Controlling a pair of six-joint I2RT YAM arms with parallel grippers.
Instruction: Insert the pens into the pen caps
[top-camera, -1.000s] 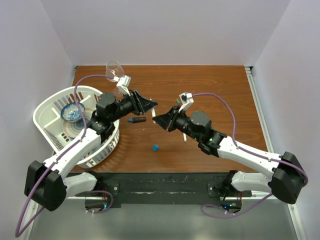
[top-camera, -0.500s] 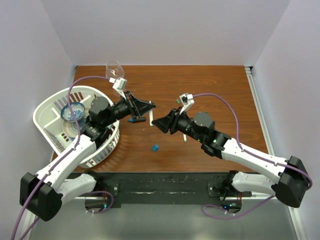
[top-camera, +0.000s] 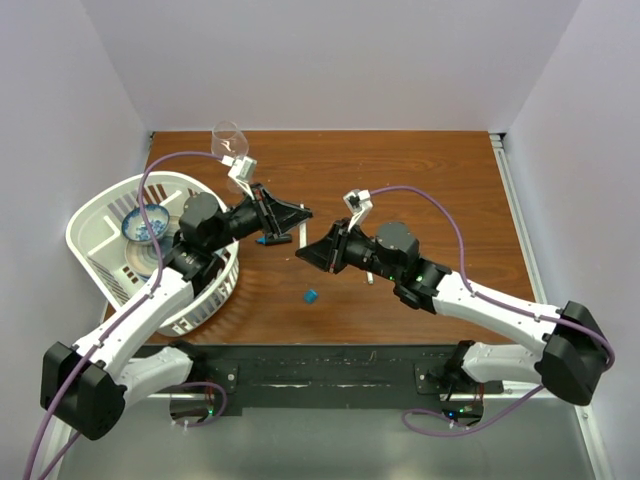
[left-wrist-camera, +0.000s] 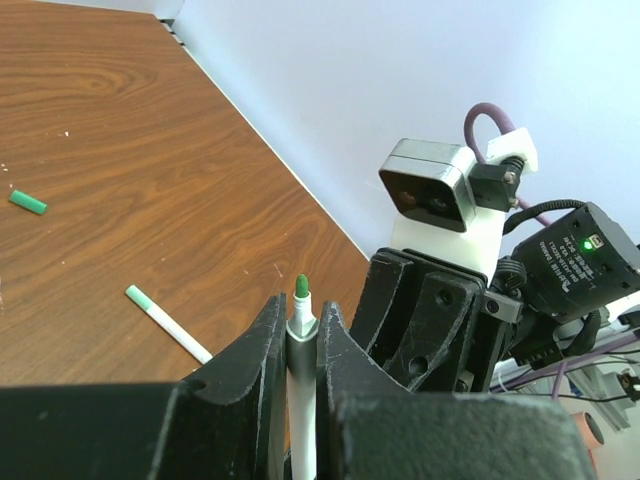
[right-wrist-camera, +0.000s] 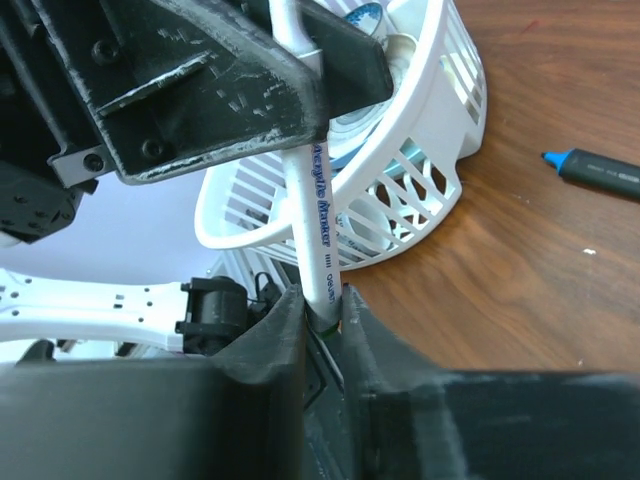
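The white pen's green tip is too close to my left gripper for capping, so that gripper should grip the pen's body lower (right-wrist-camera: 317, 240) while my right gripper keeps the pen steady.
A white pen (left-wrist-camera: 302, 390) with a green tip stands upright in my left gripper (left-wrist-camera: 300, 310), which is shut on it. In the right wrist view the same pen (right-wrist-camera: 310, 200) runs down from the left fingers into my right gripper (right-wrist-camera: 322, 300), whose jaws press its lower end; a green band shows there. Both grippers meet above mid-table, left gripper (top-camera: 298, 215) and right gripper (top-camera: 305, 255). Another white pen (left-wrist-camera: 165, 320) and a green cap (left-wrist-camera: 28, 202) lie on the table. A blue cap (top-camera: 311, 296) lies nearer the arms.
A dark marker with a blue tip (right-wrist-camera: 600, 172) lies on the wood beside the grippers. A white basket (top-camera: 100, 225) holding a blue bowl (top-camera: 146, 224) stands at the left, under my left arm. A clear glass (top-camera: 228, 140) stands at the back left.
My left gripper has closed on the pen and drawn back slightly. My right gripper let go, shifted left and lower, and closed again on the pen's lower end.
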